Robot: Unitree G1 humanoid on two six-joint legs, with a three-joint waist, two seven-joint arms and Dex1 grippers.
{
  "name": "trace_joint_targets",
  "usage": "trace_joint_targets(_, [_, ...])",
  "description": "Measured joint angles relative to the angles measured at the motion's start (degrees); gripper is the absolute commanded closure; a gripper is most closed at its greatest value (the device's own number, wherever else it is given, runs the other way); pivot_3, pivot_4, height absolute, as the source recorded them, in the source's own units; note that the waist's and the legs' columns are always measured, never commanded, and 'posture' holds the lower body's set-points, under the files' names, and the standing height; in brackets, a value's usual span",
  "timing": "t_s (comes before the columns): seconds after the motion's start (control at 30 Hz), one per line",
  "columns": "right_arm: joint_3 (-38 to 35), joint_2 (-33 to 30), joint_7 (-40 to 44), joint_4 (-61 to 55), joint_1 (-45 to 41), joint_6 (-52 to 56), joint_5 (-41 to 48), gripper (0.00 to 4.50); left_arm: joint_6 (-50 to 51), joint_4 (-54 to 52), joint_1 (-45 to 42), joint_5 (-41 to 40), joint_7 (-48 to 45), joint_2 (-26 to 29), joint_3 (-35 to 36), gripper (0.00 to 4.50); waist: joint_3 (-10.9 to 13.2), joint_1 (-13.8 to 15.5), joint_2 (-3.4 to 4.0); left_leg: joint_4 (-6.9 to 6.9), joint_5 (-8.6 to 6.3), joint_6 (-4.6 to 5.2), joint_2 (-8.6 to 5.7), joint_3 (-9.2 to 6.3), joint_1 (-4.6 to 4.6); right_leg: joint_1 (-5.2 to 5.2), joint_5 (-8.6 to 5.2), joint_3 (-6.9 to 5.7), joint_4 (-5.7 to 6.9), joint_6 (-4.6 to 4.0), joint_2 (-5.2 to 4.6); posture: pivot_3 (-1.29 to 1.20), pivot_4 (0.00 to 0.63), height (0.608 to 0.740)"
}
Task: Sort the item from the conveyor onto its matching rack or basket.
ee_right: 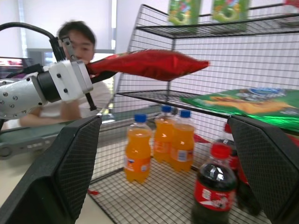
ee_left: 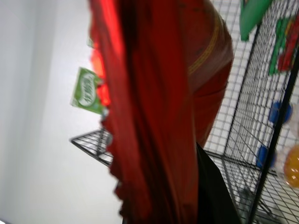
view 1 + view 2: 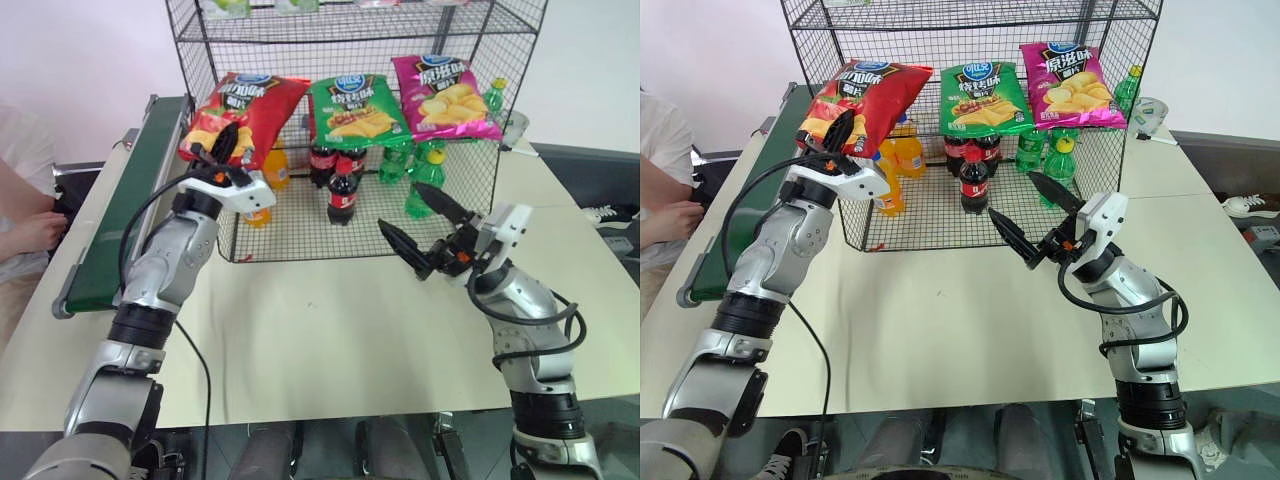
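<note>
Next, my left gripper lets go of the red chip bag on the middle level (image 3: 242, 107) beside the green chip bag, above the orange bottles. The red bag now reaches into the rack.
The item, a red chip bag (image 3: 250, 105), is pinched at its near end in my left gripper (image 3: 226, 140), which is shut on it. The bag reaches into the rack (image 3: 480, 170), just above the left end of its middle tier, as the right wrist view also shows for the bag (image 1: 149, 63). In the left wrist view the red bag (image 2: 159, 116) hangs close before the camera, with a black finger (image 2: 212, 186) beside it. My right gripper (image 3: 400, 208) stands open above the table in front of the rack, holding nothing. The conveyor (image 3: 130, 200) runs along the table's left side.
A green chip bag (image 3: 355, 110) and a magenta one (image 3: 445, 95) lie on the same tier. Orange bottles (image 3: 278, 165), cola bottles (image 3: 342, 190) and green bottles (image 3: 420, 170) stand on the rack's bottom tier. A person (image 3: 25, 225) sits left of the conveyor.
</note>
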Motion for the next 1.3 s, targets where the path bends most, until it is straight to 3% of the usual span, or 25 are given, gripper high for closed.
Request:
trace_joint_targets(0.23, [1.14,0.13,-0.41,0.01,-0.23,0.05,-0.18,0.00,-0.30,16.92,-13.32,-2.08,4.83,-2.68,-2.26,4.44,0.01,0.46,-0.03,0.09,0.01,-0.01,-0.03,0.00,-0.06,-0.01,0.00,-0.01,0.02,0.01,-0.01,0.00,0.150,0.739])
trace_joint_targets(0.6, [1.07,0.22,-3.89,1.63,-2.39,-0.61,-2.44,0.00,-2.28,37.92,-23.77,-6.30,10.57,-7.14,-5.75,4.44,0.02,0.31,-0.06,0.12,0.06,-0.09,-0.04,0.00,-0.20,-0.16,0.00,-0.01,0.10,0.01,0.00,0.00,0.150,0.739])
trace_joint_targets(0.97, [1.13,0.19,-3.93,2.08,-2.41,-1.17,-3.36,0.00,-4.37,43.32,-26.18,-11.20,10.27,-10.70,-6.79,4.44,0.02,0.56,-0.09,0.17,0.07,-0.09,-0.05,0.00,-0.21,-0.14,0.00,-0.02,0.12,0.02,0.00,0.00,0.150,0.739])
trace_joint_targets(1.3, [1.59,0.19,-3.71,2.21,-2.42,-1.24,-3.65,0.00,-8.91,43.35,-26.15,-11.27,11.52,-7.78,-9.33,4.44,0.04,0.49,-0.13,0.19,0.09,-0.13,-0.05,-0.01,-0.32,-0.25,0.00,-0.02,0.15,0.02,0.00,0.00,0.150,0.739])
